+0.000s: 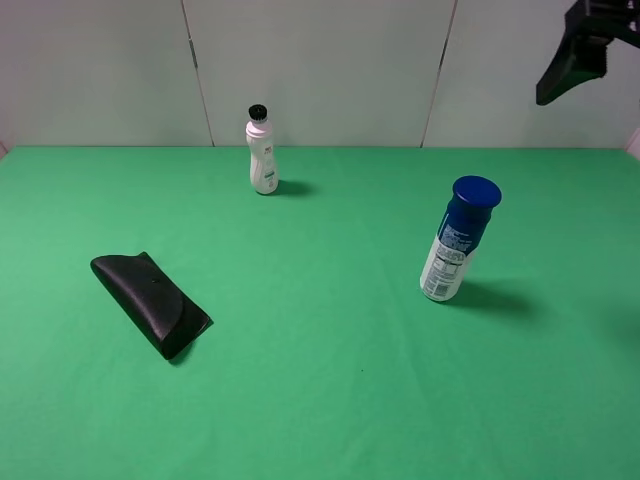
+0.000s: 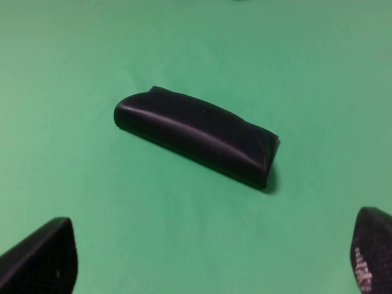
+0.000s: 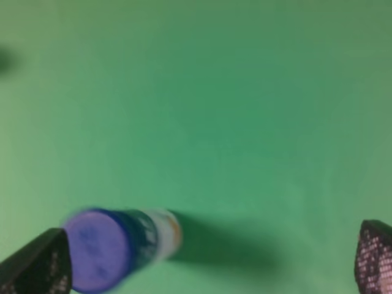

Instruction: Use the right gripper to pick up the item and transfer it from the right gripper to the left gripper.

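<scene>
The robot's right gripper needs to close on the blue upper body (image 1: 463, 226) (image 3: 139, 232) of the can, just below the can's round blue cap.
The item (image 1: 458, 238), a can with a round blue cap and a white printed lower body, stands upright on the green table at the right. High above and behind it, at the top right corner, hangs a black part of the right arm (image 1: 578, 55). The right wrist view is blurred and looks down on the blue cap (image 3: 98, 250) close to one fingertip (image 3: 38, 264). My right gripper (image 3: 206, 260) is open and holds nothing. My left gripper (image 2: 208, 254) is open too, hovering empty over a black case (image 2: 197, 136). It is out of the high view.
A flat black pouch-like case (image 1: 150, 303) lies on the left of the green table (image 1: 320, 400). A small white bottle with a black cap (image 1: 262, 152) stands upright at the back, near the grey wall panels.
</scene>
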{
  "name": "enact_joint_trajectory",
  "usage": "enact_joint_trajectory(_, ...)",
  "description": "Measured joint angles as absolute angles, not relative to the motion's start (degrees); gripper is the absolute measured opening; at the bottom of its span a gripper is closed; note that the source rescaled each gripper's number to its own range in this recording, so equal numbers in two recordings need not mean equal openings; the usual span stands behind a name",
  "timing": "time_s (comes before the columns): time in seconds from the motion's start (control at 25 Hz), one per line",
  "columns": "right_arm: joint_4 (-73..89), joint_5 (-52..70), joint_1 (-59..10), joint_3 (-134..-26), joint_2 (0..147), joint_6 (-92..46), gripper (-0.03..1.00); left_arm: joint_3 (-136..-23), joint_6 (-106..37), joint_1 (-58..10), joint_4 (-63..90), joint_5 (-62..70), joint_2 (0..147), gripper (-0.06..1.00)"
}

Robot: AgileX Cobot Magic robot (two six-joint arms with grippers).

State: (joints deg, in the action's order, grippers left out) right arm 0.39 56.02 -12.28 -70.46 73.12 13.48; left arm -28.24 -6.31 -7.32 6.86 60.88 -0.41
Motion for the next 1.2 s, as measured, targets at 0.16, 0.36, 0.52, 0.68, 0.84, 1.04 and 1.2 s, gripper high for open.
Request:
enact_joint_trajectory(0.16, 0.39, 55.92, -14.19, -72.41, 78.1, 16.64, 1.0, -28.24, -6.31, -7.32, 6.86, 60.88, -0.41, 1.0)
enact_joint_trajectory(0.36, 0.9, 55.75, -16.48, -72.53, 83.04, 17.12, 1.0, -28.24, -6.31, -7.32, 6.86, 60.88, -0.41, 1.0)
enact_joint_trajectory(0.52, 1.46, 55.67, -17.2, -72.53, 85.85, 17.24, 1.0, -28.24, -6.31, -7.32, 6.86, 60.88, -0.41, 1.0)
enact_joint_trajectory(0.68, 2.73, 55.77, -17.84, -72.53, 87.49, 17.24, 1.0, -28.24, -6.31, -7.32, 6.86, 60.88, -0.41, 1.0)
enact_joint_trajectory(0.84, 4.13, 55.97, -18.14, -72.53, 88.99, 17.0, 1.0, -28.24, -6.31, -7.32, 6.86, 60.88, -0.41, 1.0)
enact_joint_trajectory(1.04, 5.13, 57.27, -18.14, -72.53, 91.07, 16.31, 1.0, -28.24, -6.31, -7.32, 6.86, 60.88, -0.41, 1.0)
enact_joint_trajectory(1.2, 5.54, 57.09, -18.14, -71.22, 91.56, 16.09, 1.0, -28.24, -6.31, -7.32, 6.86, 60.88, -0.41, 1.0)
